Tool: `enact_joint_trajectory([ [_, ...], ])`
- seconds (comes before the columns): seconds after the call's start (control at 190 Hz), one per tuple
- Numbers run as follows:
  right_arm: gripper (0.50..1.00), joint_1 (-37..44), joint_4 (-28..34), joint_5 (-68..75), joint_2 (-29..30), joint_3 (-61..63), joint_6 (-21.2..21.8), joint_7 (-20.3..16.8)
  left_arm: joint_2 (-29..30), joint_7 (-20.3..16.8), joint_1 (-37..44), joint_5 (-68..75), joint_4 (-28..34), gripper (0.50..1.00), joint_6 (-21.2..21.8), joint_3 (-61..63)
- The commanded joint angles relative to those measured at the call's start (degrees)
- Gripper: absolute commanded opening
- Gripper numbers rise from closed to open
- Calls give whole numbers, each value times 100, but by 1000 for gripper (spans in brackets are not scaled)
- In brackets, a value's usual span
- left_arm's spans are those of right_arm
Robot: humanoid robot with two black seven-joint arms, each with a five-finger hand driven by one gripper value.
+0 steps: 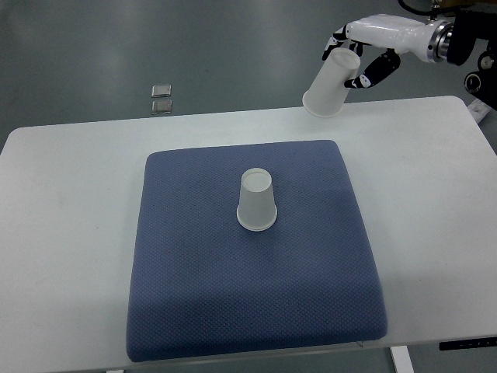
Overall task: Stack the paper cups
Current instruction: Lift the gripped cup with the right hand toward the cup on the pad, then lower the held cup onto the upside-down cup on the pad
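Observation:
Next, I release my right gripper's paper cup over the upside-down paper cup on the blue mat (255, 169).
A white paper cup (257, 200) stands upside down near the middle of the blue mat (194, 280). My right hand (363, 56), white with black fingers, comes in from the upper right and is shut on a second paper cup (331, 84). It holds that cup tilted in the air above the table's far edge, with the wide rim pointing down and left. The held cup is well up and to the right of the cup on the mat. My left hand is not in view.
The mat lies on a white table (435, 179). Two small shiny squares (161, 99) lie on the grey floor beyond the table's far edge. Dark robot hardware (477, 54) shows at the upper right corner.

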Motion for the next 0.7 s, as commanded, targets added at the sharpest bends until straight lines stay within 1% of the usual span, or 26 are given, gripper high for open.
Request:
enact_joint_trajectory([
  [0.0,500,329,500,153,15,5,273,-2,0,0,5,0,-2,1000,-1,0],
  [0.1,500,444,914,232,76,14,528,-10,0,0,5,0,-2,1000,-1,0],
  [0.169,500,523,1142,293,164,14,729,-98,0,0,-4,0,-2,1000,-1,0],
  [0.332,500,540,1221,434,428,14,1116,-133,0,0,-4,0,-2,1000,-1,0],
  [0.417,500,523,1230,452,542,5,1204,-142,0,0,-4,0,7,1000,-1,0],
  [0.696,507,488,1239,408,885,-30,1284,-432,0,0,5,0,-2,1000,-1,0],
])
